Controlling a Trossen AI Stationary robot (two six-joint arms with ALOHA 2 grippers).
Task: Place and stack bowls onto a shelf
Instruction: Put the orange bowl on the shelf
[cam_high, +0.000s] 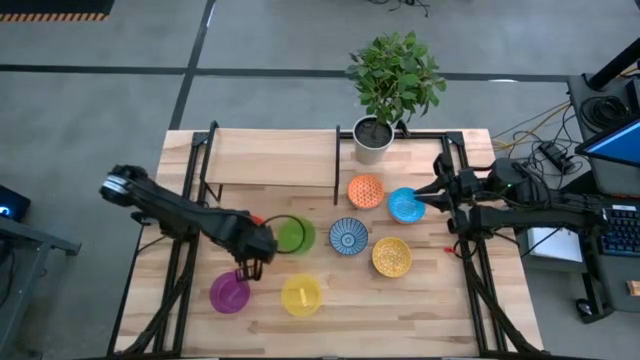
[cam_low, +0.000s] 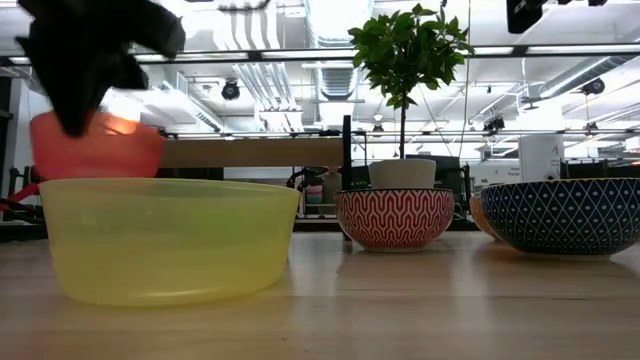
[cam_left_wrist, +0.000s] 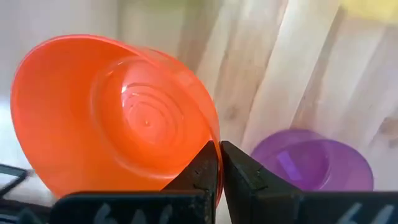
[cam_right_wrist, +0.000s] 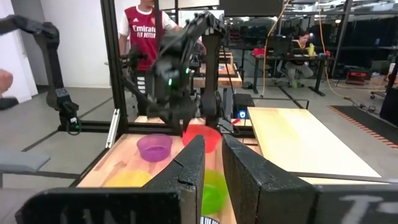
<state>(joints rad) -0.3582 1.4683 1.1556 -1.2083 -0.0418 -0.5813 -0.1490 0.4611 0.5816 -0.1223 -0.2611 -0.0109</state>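
Note:
I have the red-orange bowl in my left gripper. Next, I let go of it on the shelf's end (cam_high: 239, 147) that is farthest away from the white plant pot.
My left gripper (cam_high: 247, 262) is shut on the red-orange bowl (cam_left_wrist: 118, 118), held above the table beside the purple bowl (cam_high: 230, 292). In the high view the arm hides nearly all of that bowl. On the table stand the green (cam_high: 293, 235), yellow (cam_high: 301, 295), blue-patterned (cam_high: 348, 236), speckled yellow (cam_high: 391, 257), light blue (cam_high: 405, 205) and patterned orange (cam_high: 366, 190) bowls. The shelf (cam_high: 270, 158) stands at the far edge. My right gripper (cam_high: 432, 192) is narrowly open beside the light blue bowl, with nothing between its fingers (cam_right_wrist: 249, 180). My left gripper pinches the red-orange bowl's rim (cam_left_wrist: 216, 149) on its near side, one finger inside the bowl and one outside, coming from above. The bowl (cam_low: 95, 145) is lifted clear of the table and hangs roughly upright below the fingers.
A white plant pot (cam_high: 372, 140) with a leafy plant stands at the shelf's right end. Black frame posts (cam_high: 205, 160) flank the shelf. People and desks show in the room beyond. Bare tabletop (cam_high: 430, 310) lies at the near right.

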